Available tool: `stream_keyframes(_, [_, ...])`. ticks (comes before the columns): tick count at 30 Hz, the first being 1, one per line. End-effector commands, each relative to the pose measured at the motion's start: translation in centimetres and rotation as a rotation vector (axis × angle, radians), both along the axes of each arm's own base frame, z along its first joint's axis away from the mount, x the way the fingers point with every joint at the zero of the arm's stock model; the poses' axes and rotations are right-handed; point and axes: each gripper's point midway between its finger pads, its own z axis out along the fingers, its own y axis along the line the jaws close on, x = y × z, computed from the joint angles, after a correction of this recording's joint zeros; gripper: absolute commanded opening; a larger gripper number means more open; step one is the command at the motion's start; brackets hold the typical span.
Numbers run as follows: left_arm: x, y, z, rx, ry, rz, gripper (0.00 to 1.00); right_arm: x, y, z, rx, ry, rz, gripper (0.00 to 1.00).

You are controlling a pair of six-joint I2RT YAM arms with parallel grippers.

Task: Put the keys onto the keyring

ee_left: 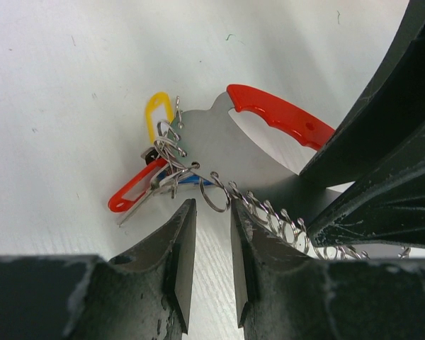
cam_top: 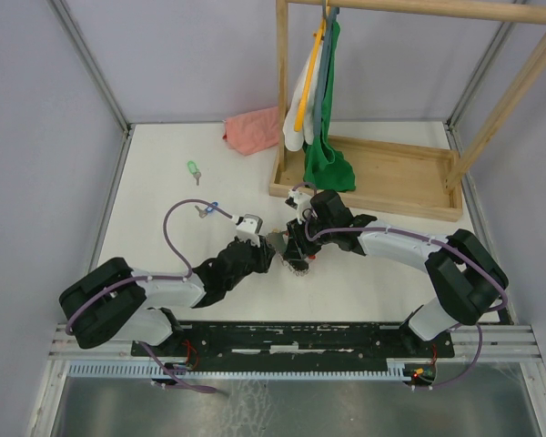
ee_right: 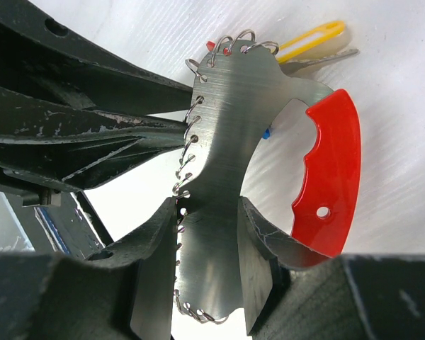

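I have the plate's lower end in my right gripper, away from the loose ring, so next I open it and pinch that ring [ee_left: 214,201] beside my left gripper.
The keyring [ee_right: 227,127] is a flat silvery plate edged with small wire rings, with a red grip [ee_right: 333,170]. My right gripper [ee_right: 207,205] is shut on the plate's lower end and holds it at the table's middle [cam_top: 297,251]. Yellow-headed [ee_left: 158,117] and red-headed [ee_left: 131,191] keys hang from its rings. My left gripper [ee_left: 212,205] is open by a narrow gap, its tips right at one loose ring [ee_left: 214,193], with bare table between the jaws. A light green key [cam_top: 193,169] and a blue key [cam_top: 207,209] lie on the table to the left.
A pink cloth [cam_top: 253,130] lies at the back. A wooden rack [cam_top: 391,177] at the back right holds hanging green and white cloths [cam_top: 326,137]. Metal frame posts border the white table [cam_top: 164,182] on the left and right.
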Motion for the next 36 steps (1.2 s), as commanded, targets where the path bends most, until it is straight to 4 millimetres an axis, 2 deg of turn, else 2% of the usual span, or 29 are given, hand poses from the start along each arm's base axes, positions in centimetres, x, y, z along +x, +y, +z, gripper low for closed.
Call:
stream_keyframes(1, [1.7,-0.5,2.1,0.01,-0.092,0.026,0.32,0.7,1.5,3.0,0.093,-0.068,0.021,0.1])
stream_keyframes(12, [2.4,-0.3,2.2,0.072,-0.131,0.031,0.24,0.4,1.6,2.9,0.097,-0.057,0.031,0.1])
stream_keyframes(20, [2.2,-0.6,2.8,0.074,-0.218,-0.034,0.03,0.5,1.4,3.0,0.108,-0.046,0.01,0.1])
stream_keyframes(32, [1.3,0.5,5.4,-0.045,-0.429,-0.056,0.03,0.7,-0.5,3.7,0.136,-0.003,-0.059,0.1])
stream_keyframes(36, [1.0,-0.4,6.8,-0.084,-0.507,-0.104,0.03,0.0,-0.6,3.8,0.144,0.015,-0.041,0.12])
